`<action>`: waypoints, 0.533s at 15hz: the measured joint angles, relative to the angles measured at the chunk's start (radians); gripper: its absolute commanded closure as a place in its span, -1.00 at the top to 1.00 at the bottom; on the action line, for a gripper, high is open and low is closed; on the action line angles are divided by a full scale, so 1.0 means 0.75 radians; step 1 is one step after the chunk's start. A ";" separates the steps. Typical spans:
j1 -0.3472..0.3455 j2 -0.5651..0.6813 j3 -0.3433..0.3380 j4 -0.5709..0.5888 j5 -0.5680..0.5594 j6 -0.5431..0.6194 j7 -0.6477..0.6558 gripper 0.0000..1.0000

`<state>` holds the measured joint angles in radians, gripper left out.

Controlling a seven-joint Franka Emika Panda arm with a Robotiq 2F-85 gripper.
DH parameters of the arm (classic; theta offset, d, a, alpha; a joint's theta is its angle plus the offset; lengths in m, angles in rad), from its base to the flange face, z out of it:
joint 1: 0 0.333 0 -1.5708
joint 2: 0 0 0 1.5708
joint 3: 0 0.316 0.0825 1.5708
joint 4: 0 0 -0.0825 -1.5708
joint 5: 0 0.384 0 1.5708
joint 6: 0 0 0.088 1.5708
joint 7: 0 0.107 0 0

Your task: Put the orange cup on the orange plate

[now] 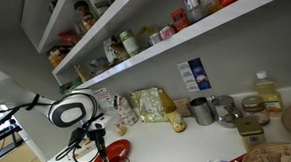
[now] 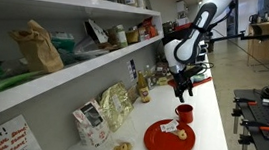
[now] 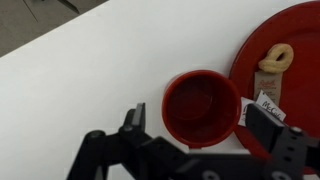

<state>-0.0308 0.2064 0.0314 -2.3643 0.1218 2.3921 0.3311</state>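
Note:
My gripper will grip the red cup's rim [image 3: 165, 109] next on the side away from the red plate, with one finger inside the cup.
The red cup [image 3: 202, 108] stands upright and empty on the white counter, close against the rim of the red plate [image 3: 295, 60]. It also shows in an exterior view [image 2: 184, 113], at the far edge of the plate [image 2: 168, 141]. My gripper [image 3: 200, 125] is open, just above the cup, with one finger on each side of it and a gap still showing. In an exterior view the gripper [image 2: 183, 90] hangs right over the cup. The plate [image 1: 111, 157] holds a small pretzel-like snack [image 3: 275, 57] and a white packet [image 3: 268, 103].
Snack bags [image 2: 114, 105] lean on the wall beside the plate. Grey metal cups [image 1: 200, 110], a gold tin [image 1: 194, 75] and an oil bottle [image 1: 268, 93] stand further along the counter. Shelves with jars [image 1: 128, 42] run above. The counter edge [image 2: 230, 145] lies near the plate.

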 measured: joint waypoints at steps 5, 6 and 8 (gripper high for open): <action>0.021 0.098 0.000 0.047 0.047 -0.001 0.000 1.00; 0.026 0.120 0.000 0.056 0.055 -0.001 0.000 1.00; 0.032 0.156 0.000 0.073 0.061 -0.001 0.000 1.00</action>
<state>-0.0071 0.3231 0.0314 -2.3099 0.1674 2.3914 0.3311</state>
